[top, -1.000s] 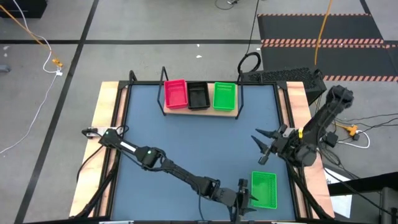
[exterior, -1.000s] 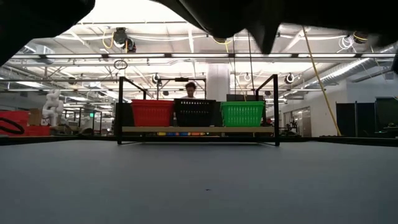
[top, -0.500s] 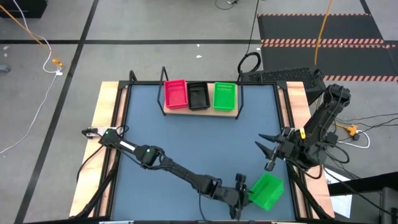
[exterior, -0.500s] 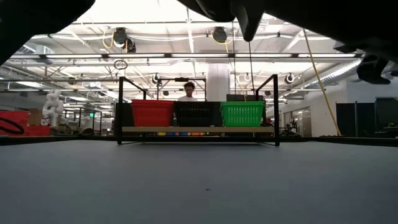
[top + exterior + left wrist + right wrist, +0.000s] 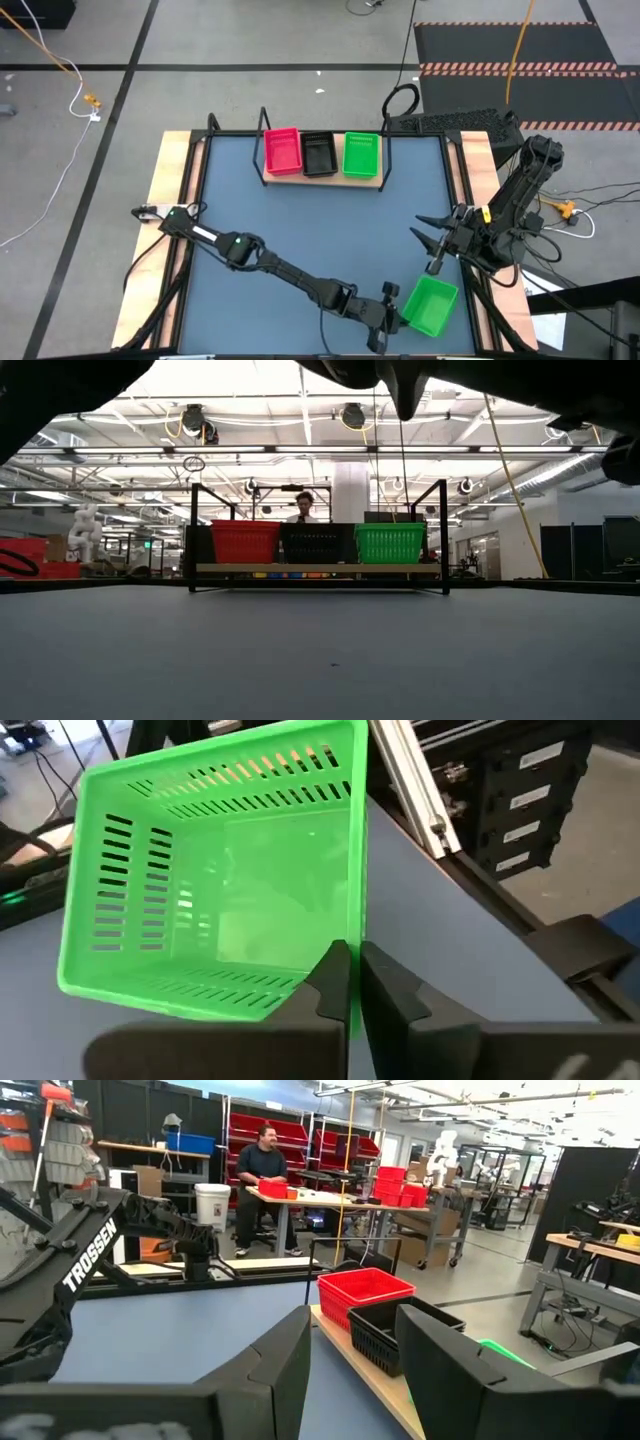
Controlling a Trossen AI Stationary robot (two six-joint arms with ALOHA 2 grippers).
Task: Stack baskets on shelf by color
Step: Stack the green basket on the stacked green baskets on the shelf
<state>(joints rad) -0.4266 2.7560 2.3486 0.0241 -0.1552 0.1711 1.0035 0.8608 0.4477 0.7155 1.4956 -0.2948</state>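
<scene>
I need to use my left gripper to set the held green basket down and let go of it on the blue tabletop [image 5: 393, 277], just short of my right gripper's fingers.
The shelf [image 5: 321, 178] stands at the table's far middle. On its board [image 5: 320, 568] rest a red basket [image 5: 282, 152], a black basket [image 5: 319, 154] and a green basket [image 5: 361, 155], side by side on their bottoms. A second green basket [image 5: 432, 305] sits askew near the table's near right corner. My left gripper [image 5: 392, 306] reaches across the table and is shut on it. My right gripper [image 5: 432, 245] hovers just beyond that basket, open with nothing between its fingers. My left gripper pinches the green basket's side wall at its rim [image 5: 353, 970], near a corner, one finger inside the basket and one outside. The fingers come slanting down from the table's left. The basket is tilted, its open top turned toward the gripper; whether its lower edge touches the table I cannot tell.
The table's right side rail [image 5: 410, 790] runs close past the held basket, with black equipment beyond it. The shelf's thin black frame posts [image 5: 443, 535] rise above the board. A person [image 5: 262, 1180] sits at a bench in the room behind.
The green basket near the right corner lay square to the table a second ago; it has turned about and tipped, and now sits askew at my left gripper. My right gripper has drifted a little toward the table's near right.
</scene>
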